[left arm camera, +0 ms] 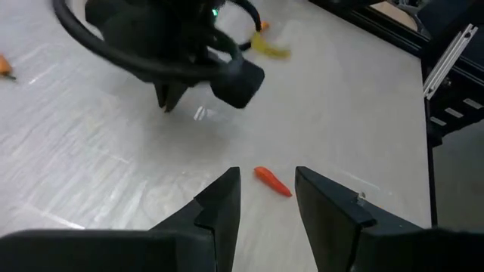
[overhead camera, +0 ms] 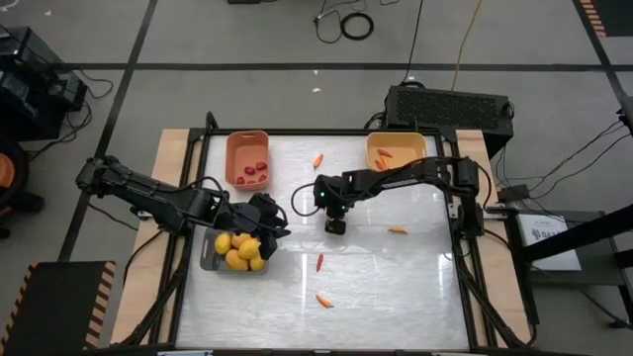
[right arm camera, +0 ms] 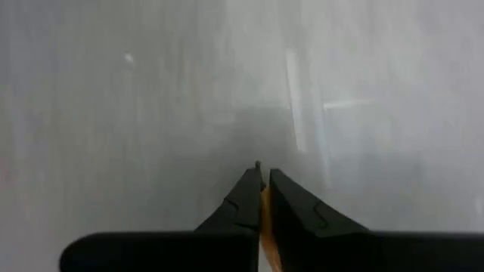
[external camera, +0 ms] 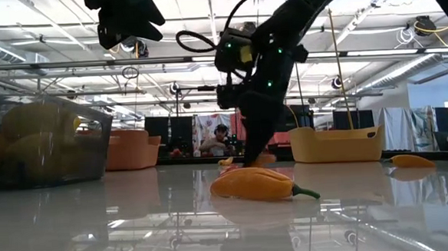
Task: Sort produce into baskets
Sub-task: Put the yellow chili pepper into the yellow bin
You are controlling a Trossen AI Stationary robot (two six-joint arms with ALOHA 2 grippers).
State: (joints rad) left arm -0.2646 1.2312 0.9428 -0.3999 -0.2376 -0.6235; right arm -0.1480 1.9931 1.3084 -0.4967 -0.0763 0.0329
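Observation:
The robot's right gripper should release the slim orange pepper in the yellow basket [overhead camera: 385, 161], among the peppers lying there.
My right gripper [overhead camera: 334, 225] stands over the middle of the table, pointing steeply down, shut on a slim orange pepper [right arm camera: 265, 219]. My left gripper [overhead camera: 271, 220] hangs open and empty above the grey basket [overhead camera: 206, 255], which holds several yellow fruits [overhead camera: 242, 249]. In the left wrist view a loose orange pepper [left arm camera: 272, 181] shows on the table beyond its fingers. The salmon basket [overhead camera: 247, 141] holds dark red pieces [overhead camera: 253, 173]. The yellow basket [overhead camera: 396, 138] holds an orange pepper [overhead camera: 384, 153]. My right gripper pinches the orange pepper [right arm camera: 265, 208] between its two fingers, which come from above and point steeply down. Only a thin orange strip shows between the fingers. The fingertips [external camera: 249, 159] are down at the table top; I cannot tell whether the pepper is lifted.
Loose orange peppers lie on the white table: one at the far side [overhead camera: 317, 159], one to the right [overhead camera: 398, 230], two toward the near edge [overhead camera: 319, 262] [overhead camera: 323, 301]. A black frame [overhead camera: 460, 227] borders the table. People sit in the room beyond [external camera: 221, 141].

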